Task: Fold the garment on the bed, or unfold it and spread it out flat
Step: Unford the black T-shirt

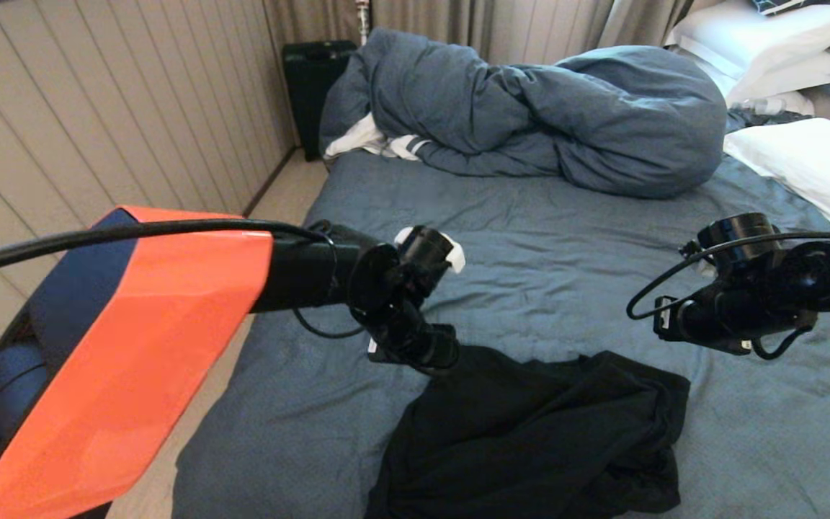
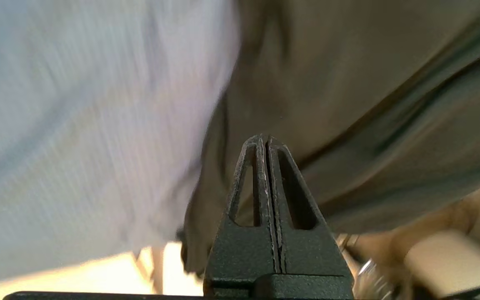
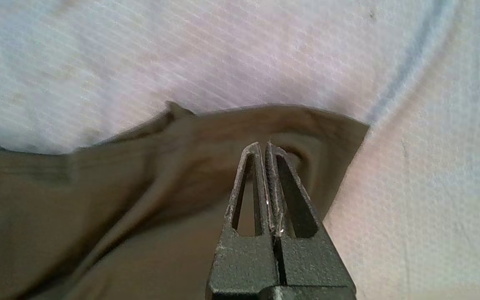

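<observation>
My left gripper needs to open and pinch the cloth farther in before [image 1: 465,403] it pulls the garment nearer, as it is shut and empty at the garment's far edge.
The garment [image 1: 530,432] is a black shirt lying crumpled on the near part of the bed [image 1: 530,238], with no print showing. My left gripper [image 1: 438,357] points down at the garment's far left edge. In the left wrist view the left gripper [image 2: 263,139] is shut with nothing between the fingers, above the dark cloth [image 2: 348,83]. My right gripper [image 1: 667,321] hangs above the garment just inside its far right corner. The right wrist view shows the right gripper [image 3: 263,146] shut and empty over a fold of the garment [image 3: 98,208].
A bunched blue-grey duvet [image 1: 552,115] lies across the far side of the bed, with white pillows [image 1: 804,166] at the right. A black suitcase [image 1: 314,86] stands on the floor by the panelled wall. Wrinkled sheet stretches between the garment and the duvet.
</observation>
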